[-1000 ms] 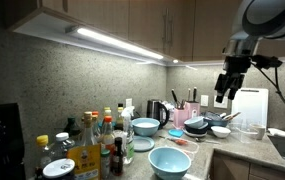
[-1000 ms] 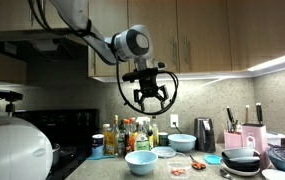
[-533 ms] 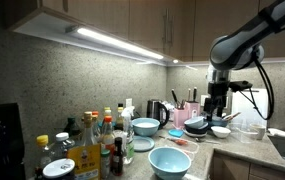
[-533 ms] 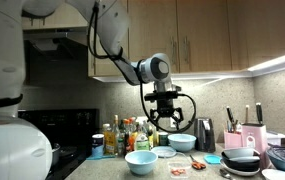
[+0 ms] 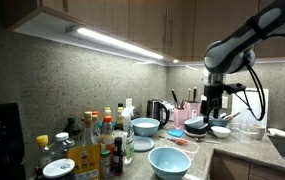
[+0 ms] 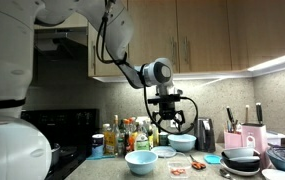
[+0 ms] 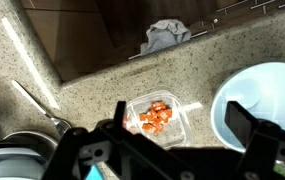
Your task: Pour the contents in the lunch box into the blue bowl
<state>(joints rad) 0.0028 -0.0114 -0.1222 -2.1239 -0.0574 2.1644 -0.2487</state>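
Note:
The robot's gripper should close on the edge (image 5: 190, 139) (image 7: 128, 117) of the lunch box nearest the metal utensil, across from the wide light-blue bowl.
The lunch box (image 7: 154, 118) is a small shallow box on the speckled counter, holding the contents (image 7: 156, 116), orange bits. The wide light-blue bowl (image 7: 274, 98) stands just to its right in the wrist view. It is the big front bowl in both exterior views (image 5: 170, 160) (image 6: 140, 160). My gripper (image 7: 182, 125) hangs open and empty above the box. One finger (image 7: 117, 115) is over its left edge and the other is over the bowl's rim. The gripper is well above the counter in both exterior views (image 5: 214, 108) (image 6: 167, 120). The box shows faintly in an exterior view (image 6: 179, 168).
Stacked dark bowls (image 7: 12, 150) and a metal utensil (image 7: 32, 98) lie left of the box. A smaller light-blue bowl (image 5: 145, 126), bottles (image 5: 100, 140), a kettle (image 5: 156, 110) and a knife block crowd the back. The counter edge and a cloth (image 7: 165, 35) hanging on the cabinet front lie beyond.
The arm has come down from high up and moved over the counter; it now hangs above the lunch box. The gripper stays open.

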